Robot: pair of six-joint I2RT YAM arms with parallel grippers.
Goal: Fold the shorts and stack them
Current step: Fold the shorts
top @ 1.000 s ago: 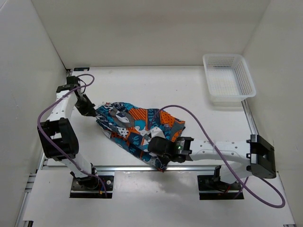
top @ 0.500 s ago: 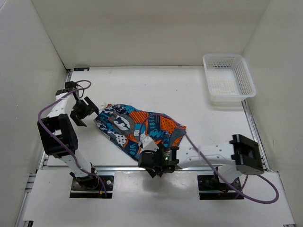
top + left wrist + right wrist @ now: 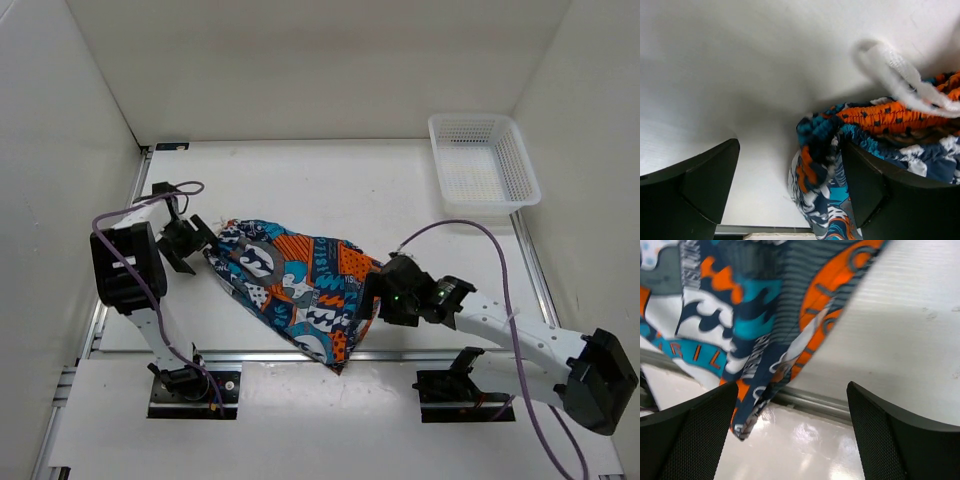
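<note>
The shorts' lower corner overhangs the table's near edge, so I should swing them inward before my left gripper lifts the waistband's bunched end [image 3: 816, 145].
The shorts [image 3: 295, 285], in a busy blue, teal, orange and white print, lie spread left of the table's middle. Their lower corner hangs over the near edge. My left gripper [image 3: 203, 243] is open at the waistband's left end. In the left wrist view the bunched waistband corner [image 3: 815, 150] lies between the wide-apart fingers [image 3: 695, 185], close to the right one, and a white drawstring [image 3: 895, 70] curls beyond it. My right gripper [image 3: 370, 295] is open at the shorts' right edge. In the right wrist view the hem [image 3: 755, 320] drapes ahead of the gripper [image 3: 792, 435], which holds nothing.
A white mesh basket [image 3: 482, 165] stands at the back right corner. A metal rail [image 3: 815, 404] runs along the table's near edge under the hanging hem. White walls close in the left, back and right sides.
Both grippers have opened and let go of the shorts. The right arm swung from the shorts' lower hem to their right edge. The shorts now lie flatter, with one corner over the near edge.
</note>
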